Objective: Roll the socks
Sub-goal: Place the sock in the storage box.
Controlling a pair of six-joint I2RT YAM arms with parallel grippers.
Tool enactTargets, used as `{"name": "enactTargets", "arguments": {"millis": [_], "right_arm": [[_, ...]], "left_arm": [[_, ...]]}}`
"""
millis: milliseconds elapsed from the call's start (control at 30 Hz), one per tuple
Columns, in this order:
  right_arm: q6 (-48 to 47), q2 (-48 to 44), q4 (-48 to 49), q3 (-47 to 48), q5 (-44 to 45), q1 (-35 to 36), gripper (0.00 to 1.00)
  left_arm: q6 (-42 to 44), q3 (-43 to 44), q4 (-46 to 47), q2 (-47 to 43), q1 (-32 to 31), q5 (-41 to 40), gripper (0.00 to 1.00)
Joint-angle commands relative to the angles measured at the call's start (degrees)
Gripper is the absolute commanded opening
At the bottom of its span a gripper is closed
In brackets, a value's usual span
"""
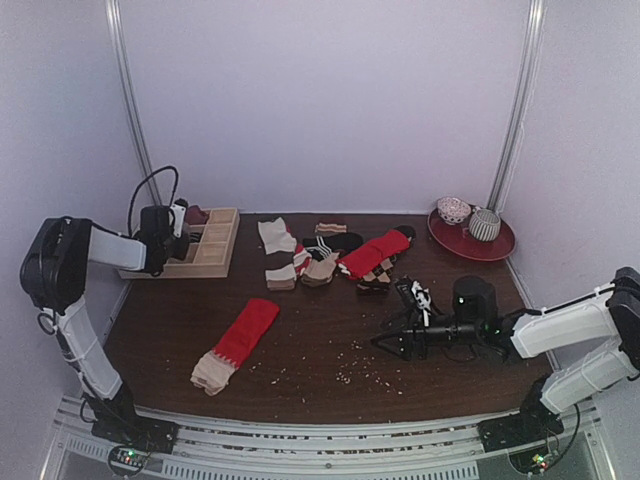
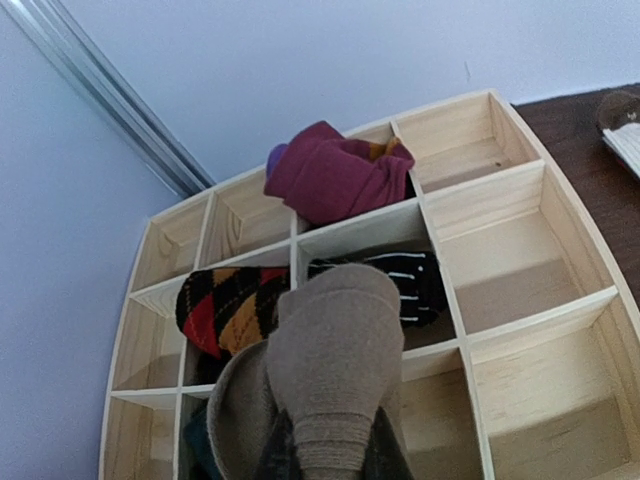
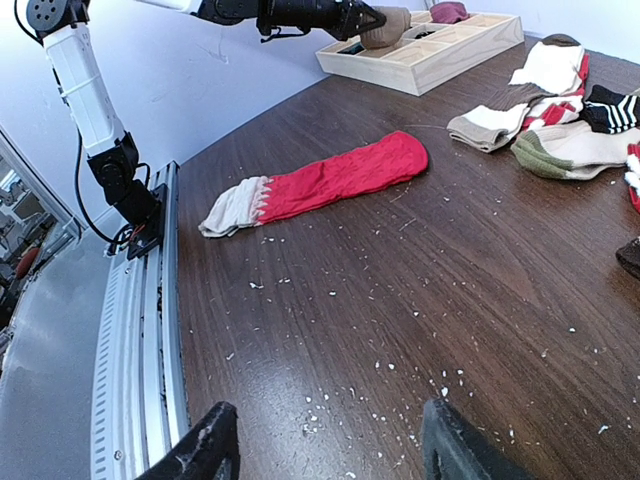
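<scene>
The empty front compartment (image 1: 184,254) (image 2: 388,422) is beside the black striped roll. Next, my left gripper puts the tan-brown sock down there.
A bright red sock (image 1: 240,338) with a cream end lies flat on the dark table at front left, also seen in the right wrist view (image 3: 330,180). My left gripper (image 1: 186,230) is shut on a bundled tan-brown sock (image 2: 335,350) and holds it over the wooden compartment box (image 2: 520,290). Dark fingers flank the bundle's ribbed end at the bottom of the left wrist view, where the left gripper (image 2: 330,455) is mostly covered. My right gripper (image 1: 385,345) hovers low over the table at centre right, open, with nothing between its fingertips (image 3: 215,440).
The box (image 1: 215,250) holds a maroon roll (image 2: 335,175), an argyle roll (image 2: 225,305) and a black striped roll (image 2: 400,280). A pile of mixed socks (image 1: 330,255) lies at the table's back. A red plate (image 1: 500,245) with a patterned bowl and a striped cup sits back right. Crumbs (image 1: 350,375) dot the front.
</scene>
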Motion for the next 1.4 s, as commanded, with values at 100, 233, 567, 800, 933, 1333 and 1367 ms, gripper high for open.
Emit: {"name": "enactTargets", "arguments": {"millis": [100, 233, 567, 800, 933, 1333, 1367], "right_arm": [[0.39, -1.83, 1.33, -1.24, -1.36, -0.41, 0.62], [1.35, -1.89, 3.24, -1.69, -1.97, -0.39, 0.62], [0.93, -4.40, 2.37, -2.24, -1.53, -0.40, 0.63], [0.90, -5.01, 1.91, -2.56, -1.38, -0.43, 0.63], [0.91, -4.36, 2.17, -2.37, -1.55, -0.48, 0.63], [1.09, -1.36, 3.00, -1.69, -2.35, -0.41, 0.63], [1.09, -1.20, 3.00, -1.62, -2.35, -0.48, 0.63]], "left_arm": [[4.44, 5.62, -8.19, 3.14, 0.89, 3.80, 0.00], [6.06, 8.70, -14.28, 4.91, 1.92, 7.44, 0.00], [11.48, 9.27, -23.21, 5.41, 7.23, 20.78, 0.00], [13.21, 6.27, -18.78, -1.14, 8.45, 26.45, 0.00], [15.74, 4.04, -15.69, -3.54, 8.48, 25.00, 0.00], [18.00, -0.39, -4.93, -10.98, 8.46, 23.61, 0.00], [18.58, -0.24, -4.26, -11.14, 8.47, 23.36, 0.00]]}}
